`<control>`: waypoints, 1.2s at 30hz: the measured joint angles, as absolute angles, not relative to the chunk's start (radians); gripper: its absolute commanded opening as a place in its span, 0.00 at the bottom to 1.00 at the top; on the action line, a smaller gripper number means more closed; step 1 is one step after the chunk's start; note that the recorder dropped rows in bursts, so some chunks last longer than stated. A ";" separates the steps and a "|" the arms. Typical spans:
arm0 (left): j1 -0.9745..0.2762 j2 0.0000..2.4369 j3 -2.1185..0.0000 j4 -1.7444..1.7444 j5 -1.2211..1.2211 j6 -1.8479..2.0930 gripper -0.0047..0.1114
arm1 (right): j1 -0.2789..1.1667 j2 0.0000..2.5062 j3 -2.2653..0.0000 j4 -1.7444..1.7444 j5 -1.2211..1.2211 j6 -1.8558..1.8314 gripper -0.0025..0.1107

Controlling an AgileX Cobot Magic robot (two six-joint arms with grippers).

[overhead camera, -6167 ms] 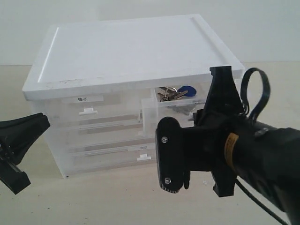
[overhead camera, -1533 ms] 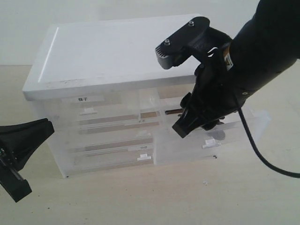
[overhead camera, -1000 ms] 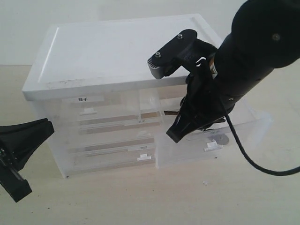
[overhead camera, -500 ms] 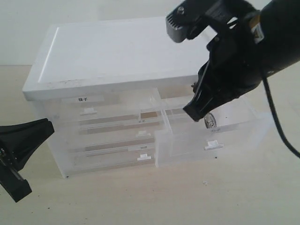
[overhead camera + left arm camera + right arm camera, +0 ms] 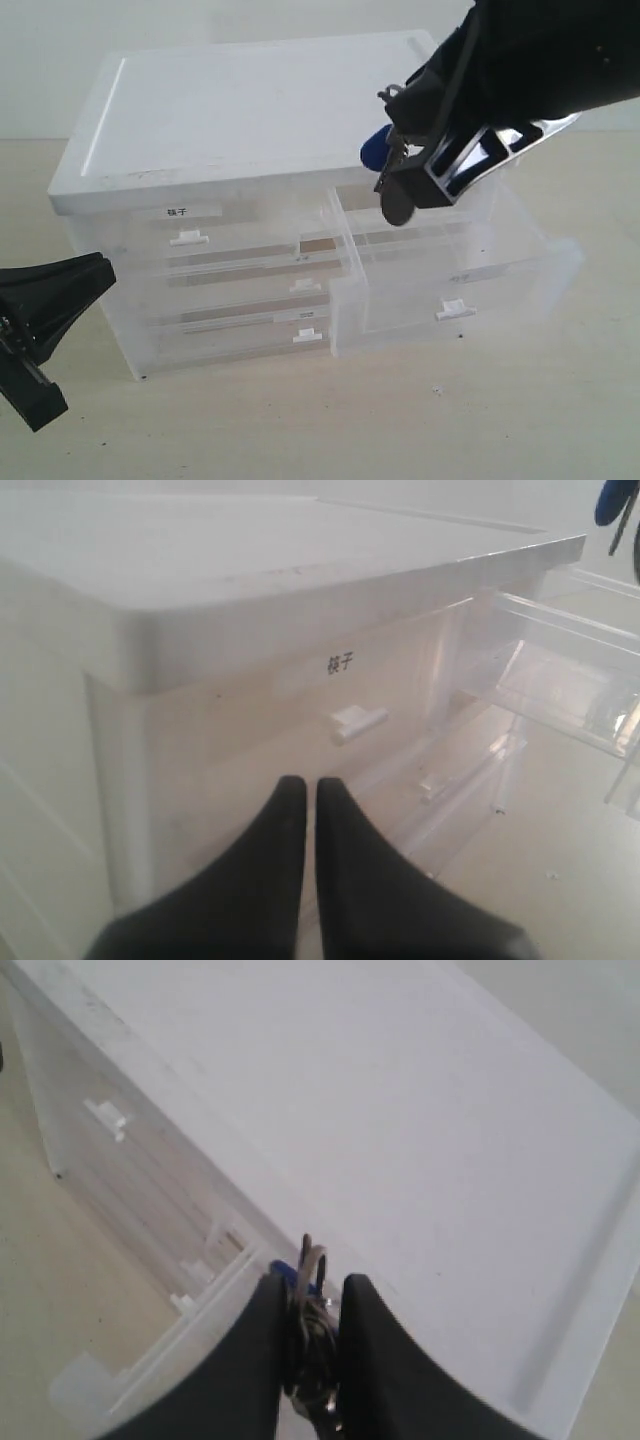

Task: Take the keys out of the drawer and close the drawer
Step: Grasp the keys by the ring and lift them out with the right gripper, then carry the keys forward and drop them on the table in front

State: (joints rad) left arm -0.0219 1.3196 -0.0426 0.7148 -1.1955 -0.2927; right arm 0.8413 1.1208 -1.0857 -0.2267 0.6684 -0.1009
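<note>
My right gripper is going to release the keys on the beige tabletop (image 5: 314, 393) (image 5: 137, 1329) just in front of the handle of the lowest closed drawer.
My right gripper (image 5: 400, 165) (image 5: 312, 1300) is shut on the keys (image 5: 392, 185) (image 5: 312, 1335), a grey metal bunch with a blue fob (image 5: 375, 147). It holds them in the air above the drawer (image 5: 455, 265), a translucent half-width drawer pulled far out of the white cabinet (image 5: 250, 110), with a white tab handle (image 5: 453, 309). The blue fob (image 5: 612, 500) also peeks into the left wrist view. My left gripper (image 5: 55, 300) (image 5: 302, 790) is shut and holds nothing, low on the left, facing the cabinet front.
The cabinet's other drawers are closed: a half-width one labelled in black characters (image 5: 180, 212) (image 5: 342, 663) and full-width ones below (image 5: 240, 320). The cabinet stands on a beige tabletop (image 5: 400, 420).
My right gripper has risen out of the open drawer with the keys and now holds them above it. The drawer stays pulled out. The left arm has not moved.
</note>
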 measured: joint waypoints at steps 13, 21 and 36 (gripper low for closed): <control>-0.022 1.320 -0.043 0.715 -1.195 -0.293 0.08 | 0.947 1.198 -1.093 -0.178 0.554 -0.103 0.02; -0.022 1.320 -0.043 0.715 -1.195 -0.293 0.08 | 0.947 1.323 -1.093 -0.168 0.523 -0.103 0.02; -0.022 1.320 -0.043 0.715 -1.197 -0.293 0.08 | 0.947 1.441 -1.093 -0.168 0.489 -0.103 0.02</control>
State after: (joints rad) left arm -0.0219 1.3196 -0.0426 0.7148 -1.1972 -0.2927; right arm 0.9474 1.4414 -1.0934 -0.1676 0.4887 -0.1032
